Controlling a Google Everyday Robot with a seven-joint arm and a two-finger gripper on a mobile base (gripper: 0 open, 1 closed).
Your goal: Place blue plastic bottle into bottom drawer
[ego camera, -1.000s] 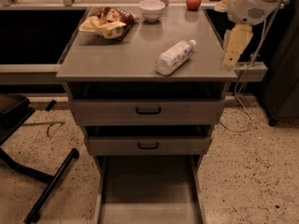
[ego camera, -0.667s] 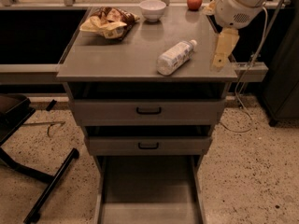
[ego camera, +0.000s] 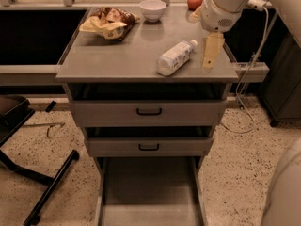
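Note:
The next place for my gripper to go and close is the white plastic bottle's body (ego camera: pixel 172 59), closer to its base than to its white cap.
The white plastic bottle (ego camera: pixel 175 57) lies on its side on the grey cabinet top (ego camera: pixel 117 55), white cap pointing to the back right. My gripper (ego camera: pixel 211 52) hangs from the white arm just to the right of the bottle's cap end, apart from it, its pale fingers pointing down over the top, a little inside its right edge. The bottom drawer (ego camera: pixel 149 194) is pulled out at floor level and holds nothing.
A white bowl (ego camera: pixel 153 9), a snack bag (ego camera: pixel 109 22) and a red apple (ego camera: pixel 195 1) stand at the back of the top. Two upper drawers with black handles (ego camera: pixel 149 111) are partly open. A chair base (ego camera: pixel 28 173) is at left, a cable (ego camera: pixel 244 98) at right.
My gripper has moved left and inward from the cabinet's right edge toward the bottle's cap. The bottle has not moved.

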